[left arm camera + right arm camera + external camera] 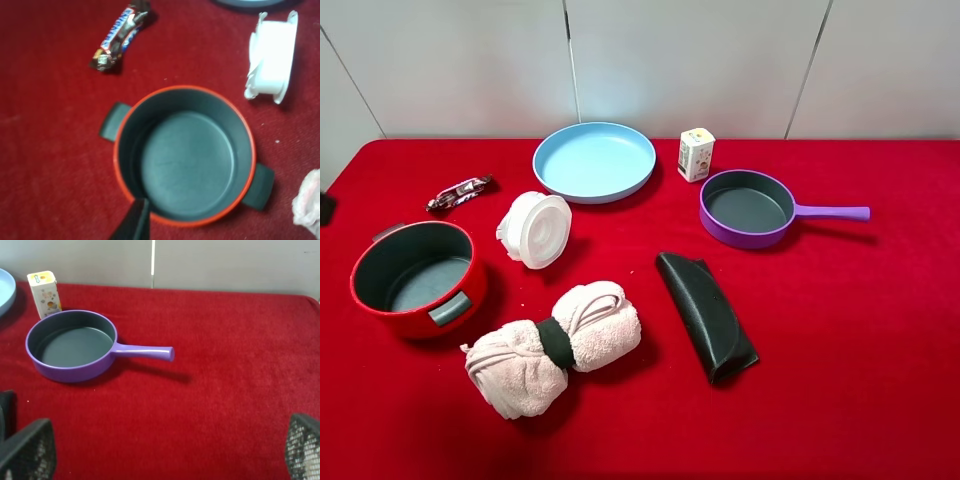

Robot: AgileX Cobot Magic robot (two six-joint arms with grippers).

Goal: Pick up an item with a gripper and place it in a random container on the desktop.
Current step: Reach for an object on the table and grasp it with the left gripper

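Note:
I will next move my left gripper to the white tape roll's upper side (538,204) (273,61), between the red pot and the blue plate, and close it there.
The white tape roll stands on its edge on the red cloth, between the red pot and the blue plate. It also shows in the left wrist view (272,55). The purple frying pan (748,207) stands empty at the back right, handle pointing right; it also shows in the right wrist view (72,345). My right gripper (165,455) is open wide and empty, well short of the pan. Of my left gripper only one of the fingertips (134,220) shows, above the red pot's rim. Only a dark tip of my left gripper shows in the exterior view.
A red pot (415,280) stands at the left, a light blue plate (594,160) at the back, a white carton (696,153) beside the pan. A rolled pink towel (555,345), a black case (705,313) and a snack bar (460,192) lie on the cloth.

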